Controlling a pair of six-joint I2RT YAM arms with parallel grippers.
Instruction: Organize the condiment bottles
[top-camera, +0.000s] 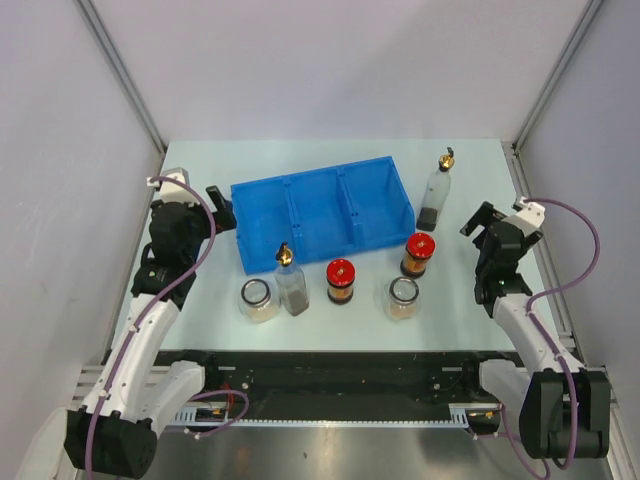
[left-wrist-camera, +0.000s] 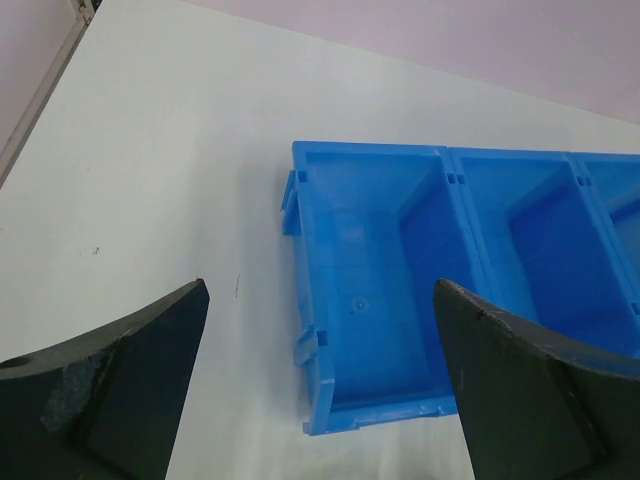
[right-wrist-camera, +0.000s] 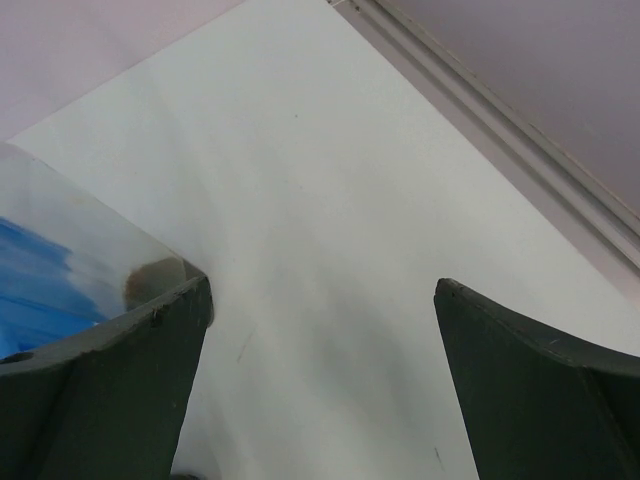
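My left gripper is about to close on the lid (top-camera: 256, 292) of the short clear tan-filled jar beside the tall clear bottle in front of the blue tray.
Six condiment bottles stand on the white table. One tall clear bottle with a gold spout (top-camera: 437, 190) stands right of the blue tray (top-camera: 262, 228); the other (top-camera: 291, 280) stands in front of it. Two red-lidded dark jars (top-camera: 340, 281) (top-camera: 418, 255) and two short clear tan-filled jars (top-camera: 259, 299) (top-camera: 403, 298) stand in the front row. My left gripper (top-camera: 222, 207) is open and empty at the tray's left end (left-wrist-camera: 330, 400). My right gripper (top-camera: 478, 222) is open and empty, right of the far tall bottle, whose clear side shows at the left of the right wrist view (right-wrist-camera: 60, 230).
The blue tray's three compartments hold nothing. Grey walls with metal frame rails close the table at the back and both sides. The black rail with the arm bases runs along the near edge (top-camera: 340, 365).
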